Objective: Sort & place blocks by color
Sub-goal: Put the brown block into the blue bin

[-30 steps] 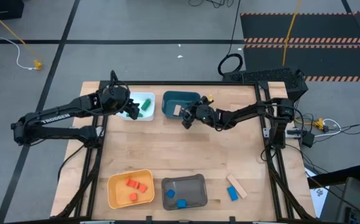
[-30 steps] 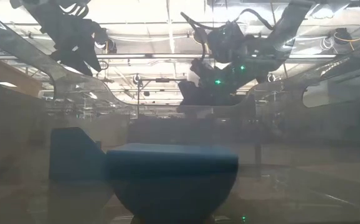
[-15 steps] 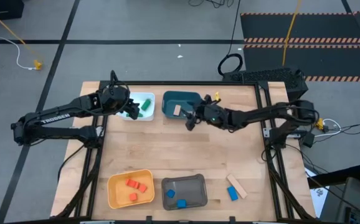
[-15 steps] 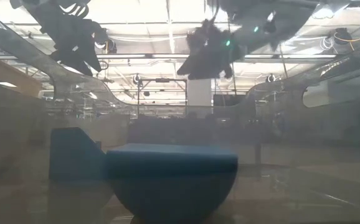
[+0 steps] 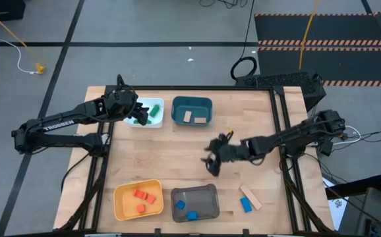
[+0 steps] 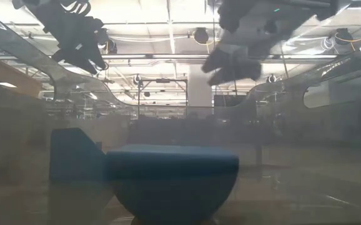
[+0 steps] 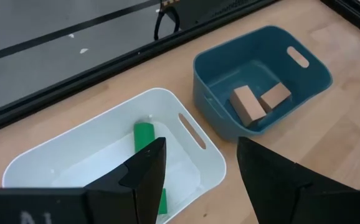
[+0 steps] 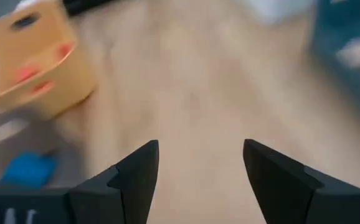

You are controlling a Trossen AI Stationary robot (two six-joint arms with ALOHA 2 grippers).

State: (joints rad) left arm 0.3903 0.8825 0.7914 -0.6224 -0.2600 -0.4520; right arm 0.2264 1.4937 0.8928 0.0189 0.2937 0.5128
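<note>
I will close my right gripper next on the tan bar's far end (image 5: pixel 245 191), toward the table's middle, beside the blue block.
My left gripper (image 5: pixel 140 118) hangs open and empty over the white bin (image 7: pixel 105 115), where a green block (image 7: pixel 146 134) lies on the floor. My right gripper (image 5: pixel 213 162), open and empty (image 8: pixel 198 168), hovers above the bare middle of the table. Two tan blocks (image 7: pixel 248 104) rest in the teal bin (image 5: pixel 192 102). Red blocks (image 5: pixel 141 196) lie in the yellow bin, blue blocks (image 5: pixel 185 210) in the grey bin. A tan bar (image 5: pixel 250 196) and a blue block (image 5: pixel 246 205) lie flat on the table near its near right corner.
The yellow bin (image 5: pixel 121 204) and the grey bin (image 5: pixel 210 194) stand along the near edge, the white and teal bins along the far edge. Bare wood (image 5: pixel 164 155) lies between the two rows. In the low view dark blue blocks in the grey bin (image 6: pixel 171 178) fill the foreground.
My right gripper has swung away from above the teal bin toward the table's near edge and now hangs over the middle of the table. The tan blocks in the teal bin show uncovered.
</note>
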